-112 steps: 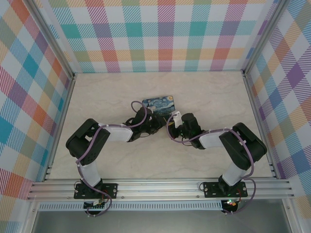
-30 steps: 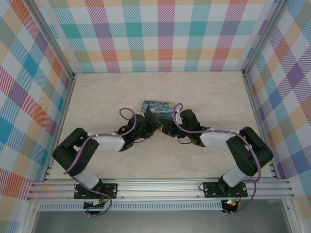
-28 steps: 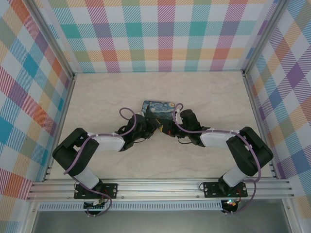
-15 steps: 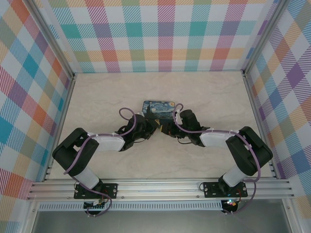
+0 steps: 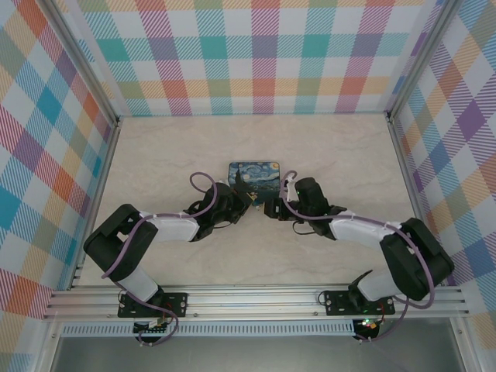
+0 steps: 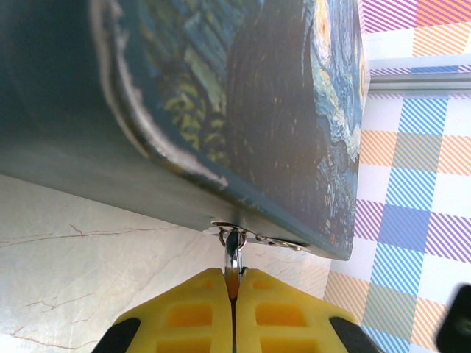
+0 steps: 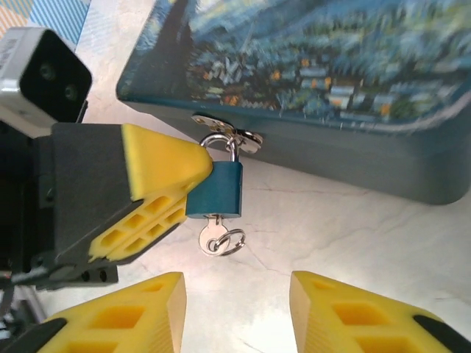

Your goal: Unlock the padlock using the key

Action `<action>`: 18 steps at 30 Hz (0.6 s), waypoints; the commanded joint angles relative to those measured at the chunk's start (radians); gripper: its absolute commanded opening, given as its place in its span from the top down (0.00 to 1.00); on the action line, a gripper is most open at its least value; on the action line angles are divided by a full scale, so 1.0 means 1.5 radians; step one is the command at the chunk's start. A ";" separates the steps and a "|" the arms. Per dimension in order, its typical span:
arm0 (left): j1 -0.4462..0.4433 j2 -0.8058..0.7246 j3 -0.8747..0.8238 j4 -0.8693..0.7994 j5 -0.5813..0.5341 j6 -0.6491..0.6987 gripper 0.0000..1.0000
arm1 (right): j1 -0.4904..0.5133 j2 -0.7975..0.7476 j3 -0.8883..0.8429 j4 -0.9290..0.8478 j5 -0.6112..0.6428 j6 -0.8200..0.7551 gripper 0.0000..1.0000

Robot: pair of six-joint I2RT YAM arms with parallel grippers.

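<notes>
My right gripper's open fingers face the broad side of the key's flat head, so it should turn to pinch the head's flat sides [image 7: 213, 237] before twisting the key.
The blue padlock [image 7: 215, 189] hangs by its thin shackle [image 6: 232, 254] from the metal hasp [image 7: 228, 137] on the front of the swirl-painted tin [image 7: 316, 81]. The small grey key [image 7: 213, 238] sticks out of the padlock's underside, a wire ring through its head. My left gripper [image 6: 233, 283] is shut on the padlock, its yellow fingers [image 7: 158, 176] pinched around the lock's thin shackle. My right gripper [image 7: 235, 309] is open just below the key, touching nothing. From above, the left gripper [image 5: 245, 203] and the right gripper [image 5: 271, 208] meet at the tin's [image 5: 258, 174] near edge.
The tin lies on a pale marble-patterned table [image 5: 333, 147] enclosed by checked walls [image 5: 248, 54]. An aluminium rail [image 5: 256, 298] runs along the near edge by the arm bases. Open table surface lies behind and to both sides of the tin.
My right gripper has opened, let go of the key and drawn back toward the right. My left gripper has closed fully on the padlock. The tin has turned a little and shifted toward the arm bases.
</notes>
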 commanded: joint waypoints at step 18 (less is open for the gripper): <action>0.000 -0.019 0.029 0.002 0.020 -0.027 1.00 | 0.149 -0.098 -0.120 0.190 0.327 -0.726 0.10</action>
